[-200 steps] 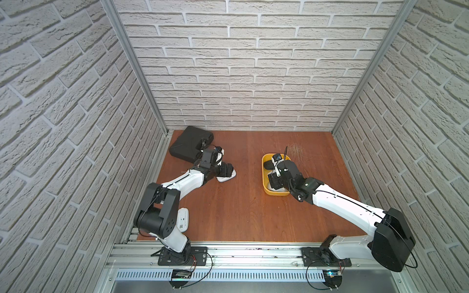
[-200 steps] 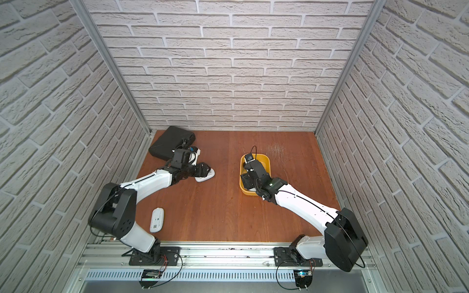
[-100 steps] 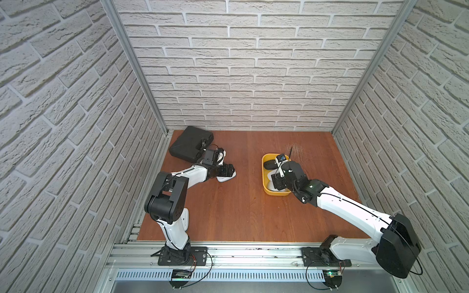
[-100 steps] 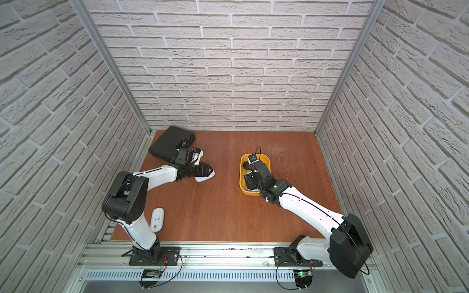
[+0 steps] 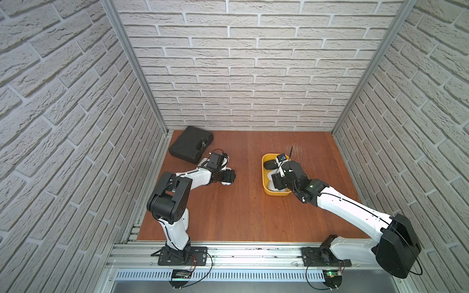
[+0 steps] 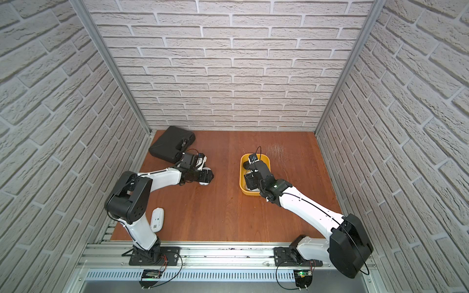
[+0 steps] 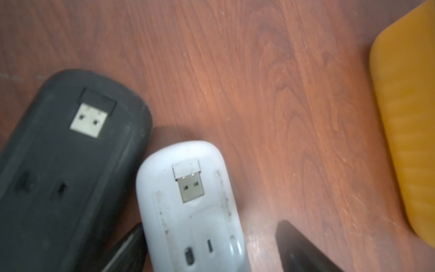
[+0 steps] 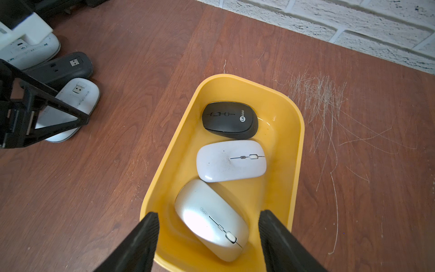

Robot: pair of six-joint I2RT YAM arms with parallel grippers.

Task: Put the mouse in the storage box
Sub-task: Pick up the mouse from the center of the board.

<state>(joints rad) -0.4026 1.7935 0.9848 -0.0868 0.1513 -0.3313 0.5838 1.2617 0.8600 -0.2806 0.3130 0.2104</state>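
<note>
I will next take hold of the upside-down white mouse [image 8: 74, 100] between my left gripper's fingers with my right gripper, because my left gripper will hand it over.
A white mouse [image 7: 188, 200] lies upside down on the wooden table between the fingers of my left gripper [image 7: 210, 226]. One finger [image 7: 128, 245] touches its side; the other finger [image 7: 299, 245] stands a gap away, so the jaws are open. In both top views this gripper [image 5: 228, 176] sits low over the mouse. The yellow storage box [image 8: 299, 131] holds a black mouse [image 8: 229, 120], a white mouse [image 8: 230, 161] and a silver mouse [image 8: 209, 219]. My right gripper [image 8: 209, 213] hangs open above the silver one, touching nothing.
An upside-down black mouse [image 7: 66, 164] lies against the white one, with another white mouse [image 8: 28, 54] behind it under my left wrist. A flat black case [image 5: 190, 147] fills the back left corner. One more white mouse [image 6: 157, 219] lies by the left arm's base.
The left arm has come down and its jaws have narrowed round the upside-down white mouse. The right gripper has barely moved above the box.
</note>
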